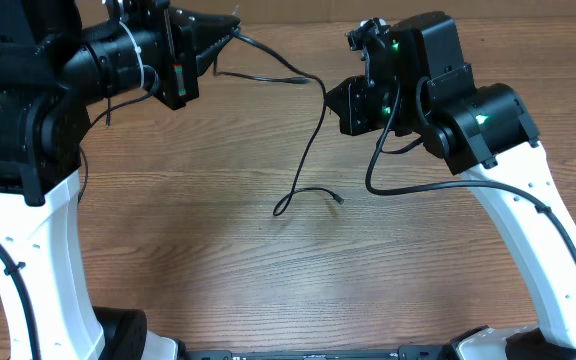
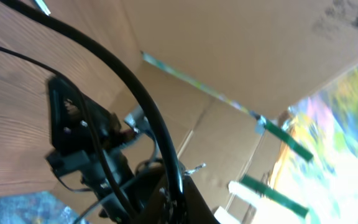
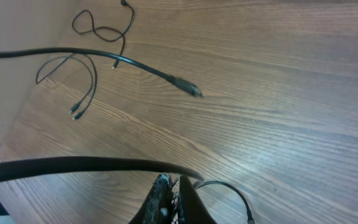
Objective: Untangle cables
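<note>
My left gripper is pulling a part of the cable short of the small loop of cable hanging below my right gripper, so it should open and take the cable [image 1: 322,88] beside my right gripper.
A thin black cable [image 1: 308,150] stretches from my left gripper [image 1: 235,33] at the top left across to my right gripper [image 1: 331,92]. From there it hangs down to a small loop and plug [image 1: 313,192] on the wood. In the left wrist view the left gripper [image 2: 182,186] is shut on the cable [image 2: 135,93]. The right wrist view shows the right gripper [image 3: 178,182] shut, with the cable [image 3: 73,165] just beyond its tips. A second plug end [image 3: 188,88] hangs above the table. More cables [image 3: 95,28] lie looped far off.
The wooden table [image 1: 218,270] carries the cable ends. Cardboard walls [image 2: 229,50] stand behind it. The right arm's own thick cable [image 1: 408,185] curves beside its white base [image 1: 538,230], and the left arm's white base [image 1: 38,260] fills the left side.
</note>
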`<action>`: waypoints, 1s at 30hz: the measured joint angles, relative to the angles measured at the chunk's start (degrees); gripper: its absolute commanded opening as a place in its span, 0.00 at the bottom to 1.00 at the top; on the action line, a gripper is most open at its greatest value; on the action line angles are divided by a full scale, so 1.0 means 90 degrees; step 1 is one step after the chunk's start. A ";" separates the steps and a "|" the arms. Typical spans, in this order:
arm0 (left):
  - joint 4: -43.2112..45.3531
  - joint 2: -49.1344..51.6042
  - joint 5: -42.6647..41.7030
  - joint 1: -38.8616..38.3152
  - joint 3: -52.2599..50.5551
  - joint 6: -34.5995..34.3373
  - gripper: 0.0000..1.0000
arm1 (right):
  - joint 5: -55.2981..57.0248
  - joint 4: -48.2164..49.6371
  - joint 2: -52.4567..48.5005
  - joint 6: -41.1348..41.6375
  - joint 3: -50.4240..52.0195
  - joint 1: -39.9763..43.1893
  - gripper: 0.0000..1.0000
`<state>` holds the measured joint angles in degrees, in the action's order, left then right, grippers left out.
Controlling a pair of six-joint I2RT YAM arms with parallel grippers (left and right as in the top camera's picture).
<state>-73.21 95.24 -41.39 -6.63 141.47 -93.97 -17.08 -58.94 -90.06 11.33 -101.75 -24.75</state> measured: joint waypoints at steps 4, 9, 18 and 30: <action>-0.0226 0.0000 0.0155 0.0000 0.0000 0.0007 0.04 | 0.0070 0.0046 0.0000 0.0185 0.0000 0.0000 0.61; -0.0097 0.0000 0.0080 0.0000 0.0000 -0.0049 0.04 | 0.0017 0.0090 0.0000 0.0019 0.0000 -0.0002 0.77; 0.0430 0.0000 -0.0221 0.0000 0.0000 -0.0406 0.04 | -0.0216 -0.0248 -0.0027 -0.0697 0.0000 -0.0226 0.75; 0.0430 0.0000 -0.0957 0.0000 0.0000 -0.0546 0.04 | -0.0085 0.0585 -0.0036 -0.0860 0.0000 -0.0262 0.23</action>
<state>-69.34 95.24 -50.00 -6.63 141.47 -98.89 -17.85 -53.67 -90.39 3.60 -101.75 -27.11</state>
